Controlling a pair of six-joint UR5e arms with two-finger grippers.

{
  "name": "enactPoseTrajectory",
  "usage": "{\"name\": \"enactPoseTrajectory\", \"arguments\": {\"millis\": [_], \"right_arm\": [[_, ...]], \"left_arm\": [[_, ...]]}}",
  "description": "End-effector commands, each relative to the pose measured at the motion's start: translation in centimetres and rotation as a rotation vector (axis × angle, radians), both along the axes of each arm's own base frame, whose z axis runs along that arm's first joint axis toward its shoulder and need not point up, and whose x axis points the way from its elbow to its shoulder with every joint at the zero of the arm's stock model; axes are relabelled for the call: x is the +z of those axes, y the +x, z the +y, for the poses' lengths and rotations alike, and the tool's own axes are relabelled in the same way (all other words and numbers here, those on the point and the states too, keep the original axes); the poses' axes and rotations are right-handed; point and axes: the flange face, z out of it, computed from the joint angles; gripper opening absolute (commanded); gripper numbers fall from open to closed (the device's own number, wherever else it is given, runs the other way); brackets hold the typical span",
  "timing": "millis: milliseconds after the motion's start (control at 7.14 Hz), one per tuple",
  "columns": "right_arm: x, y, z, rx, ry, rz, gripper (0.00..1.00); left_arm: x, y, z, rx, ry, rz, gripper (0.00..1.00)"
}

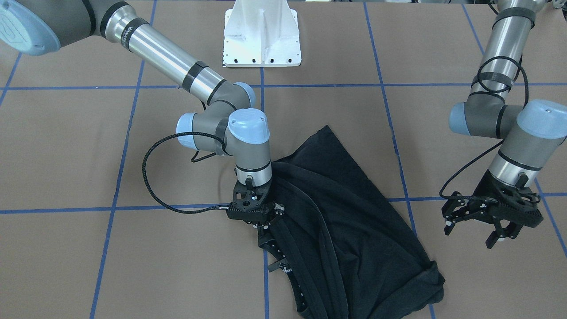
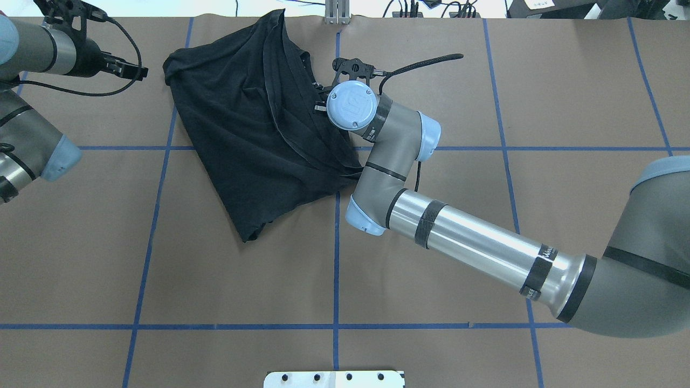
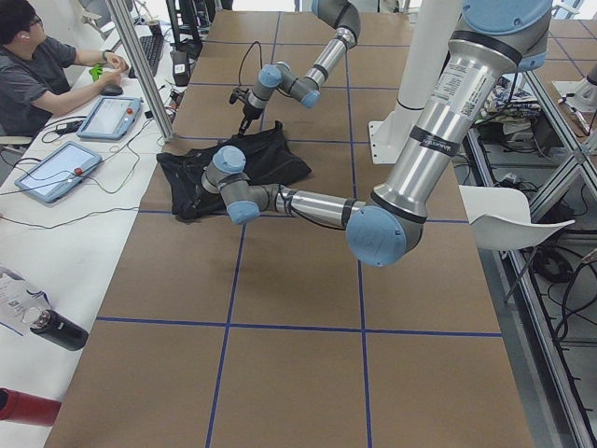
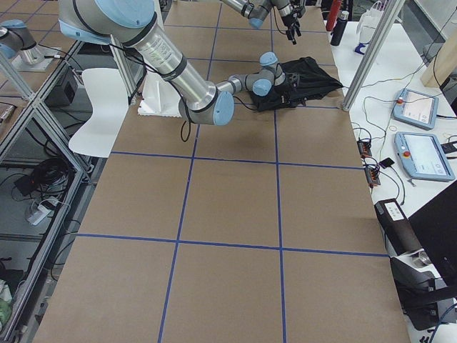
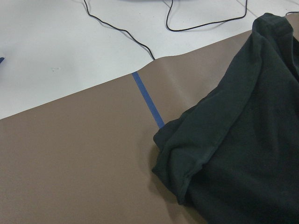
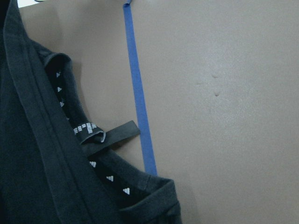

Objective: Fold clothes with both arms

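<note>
The black T-shirt's collar edge, now near the table's far edge, will go down beside the blue tape, nearer to the pedestal base (image 1: 222,154), as I set it there with my right gripper.
The black T-shirt (image 1: 354,230) (image 2: 242,140) lies crumpled and partly folded near the table's far edge, plain black side up, and its print is not visible. Its collar with a small label (image 6: 88,130) shows in the right wrist view. My right gripper (image 1: 266,217) (image 2: 318,97) points down at the collar edge, its fingertips closed, with the shirt's fabric pinched between them. My left gripper (image 1: 471,235) (image 2: 132,69) hovers open and empty, off to the side of the shirt's bunched corner (image 5: 182,163). The shirt also shows in the side views (image 3: 252,163) (image 4: 307,78).
The white pedestal base (image 1: 261,40) (image 2: 334,379) stands at the robot's side of the table. Blue tape lines (image 2: 337,242) grid the brown surface. A person (image 3: 37,75) sits at a side bench with tablets (image 4: 418,107) and bottles (image 3: 56,329).
</note>
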Motion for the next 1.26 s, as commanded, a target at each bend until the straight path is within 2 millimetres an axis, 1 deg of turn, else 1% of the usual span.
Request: {"name": "enactPoseTrajectory", "arguments": {"millis": [0,140,280,420,560,981,1121], "right_arm": [[-1.6,4.7,3.9,-0.021,-0.003,0.008,0.0],[0.0,6.5,8.4,-0.049,0.01,-0.013,0.0],[2.1,8.3,12.3,-0.062,0.024,-0.021,0.0],[3.2,8.7,16.3,-0.075,0.045,0.001,0.0],[3.7,9.0,17.8,-0.076,0.043,0.006,0.0],[5.8,9.4,18.0,-0.088,0.04,0.039,0.0],[5.7,9.5,17.9,-0.086,0.04,0.037,0.0]], "left_arm": [[-0.2,0.0,0.0,0.0,0.001,0.002,1.0],[-0.2,0.0,0.0,0.0,0.001,0.002,1.0],[-0.2,0.0,0.0,0.0,0.001,0.002,1.0],[-0.4,0.0,0.0,0.0,0.004,0.004,1.0],[-0.3,0.0,0.0,0.0,0.003,0.003,1.0],[-0.4,0.1,0.0,0.002,0.004,0.004,1.0],[-0.4,0.1,0.0,0.002,0.004,0.004,1.0]]}}
